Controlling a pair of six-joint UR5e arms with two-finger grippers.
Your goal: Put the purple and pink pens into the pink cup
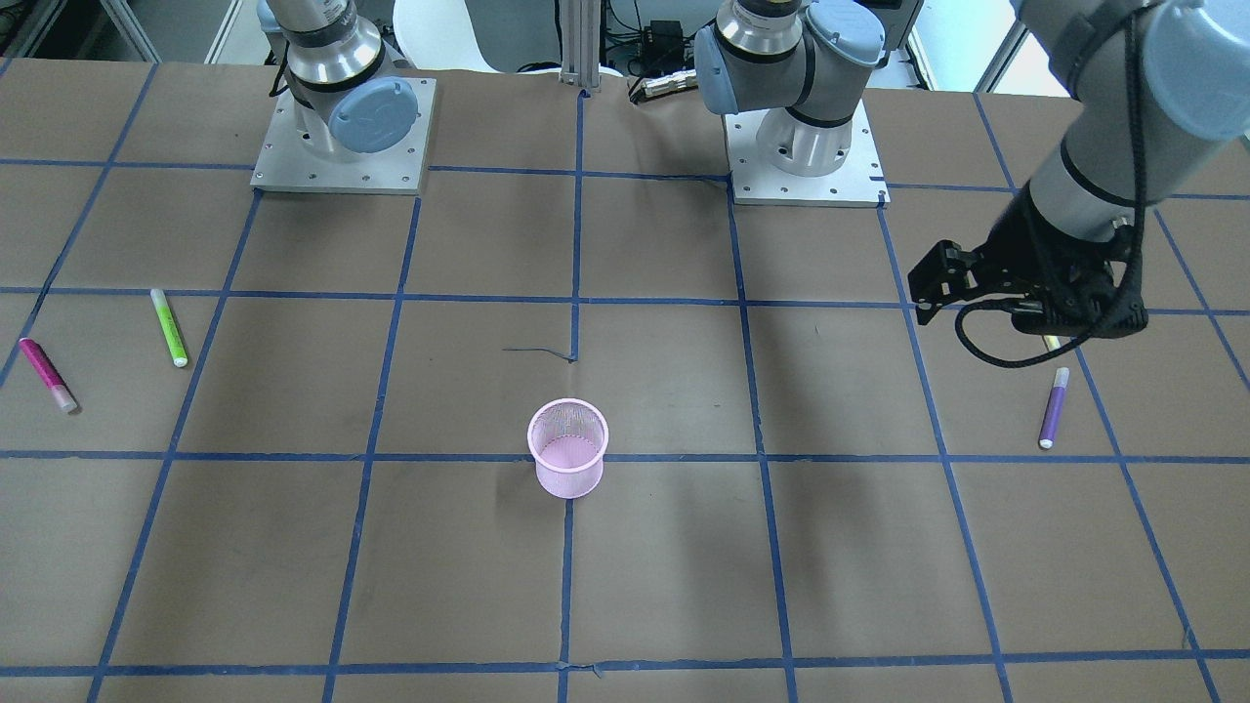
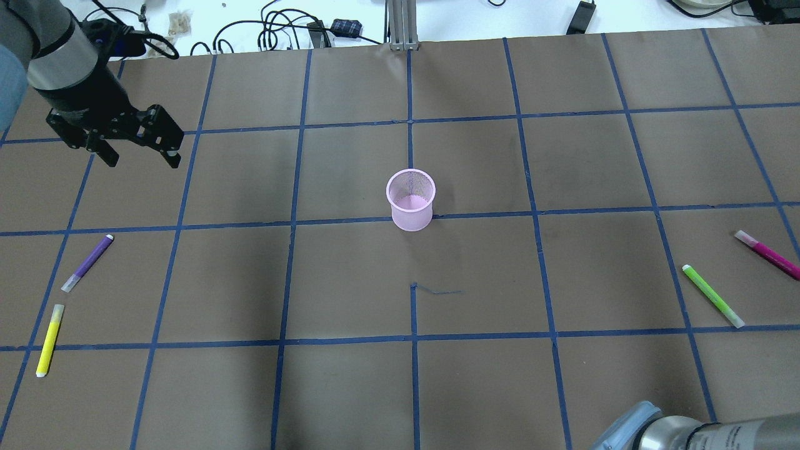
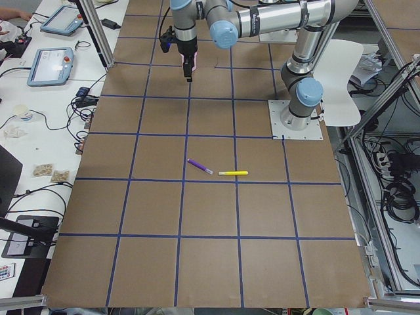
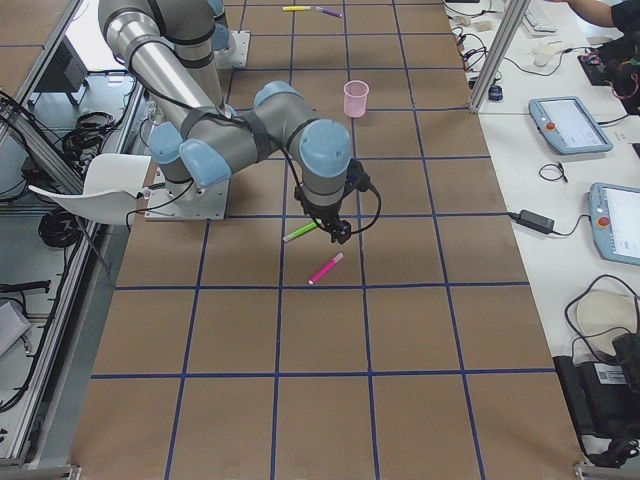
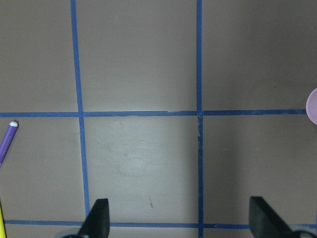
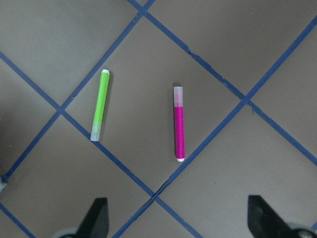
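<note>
I move my right gripper to the pink pen next and close it on its solid pink end (image 1: pixel 30 352) (image 6: pixel 180 146), opposite the clear end of the pen.
The pink mesh cup (image 2: pixel 410 200) stands upright near the table's middle. The purple pen (image 2: pixel 87 262) lies flat on the robot's left side, farther out to that side than my left gripper (image 2: pixel 140 156). That gripper hovers open and empty above the table; its wrist view shows the purple pen's tip (image 5: pixel 7 141) at the left edge and the cup's rim (image 5: pixel 313 106) at the right edge. The pink pen (image 6: pixel 179 124) lies flat on the right side. My right gripper (image 6: pixel 179 220) hangs open and empty above it, as the exterior right view (image 4: pixel 338 234) shows.
A green pen (image 2: pixel 712 295) lies beside the pink pen. A yellow pen (image 2: pixel 49 339) lies near the purple pen. Both arm bases (image 1: pixel 342 137) stand at the robot's edge of the table. Blue tape lines grid the brown table.
</note>
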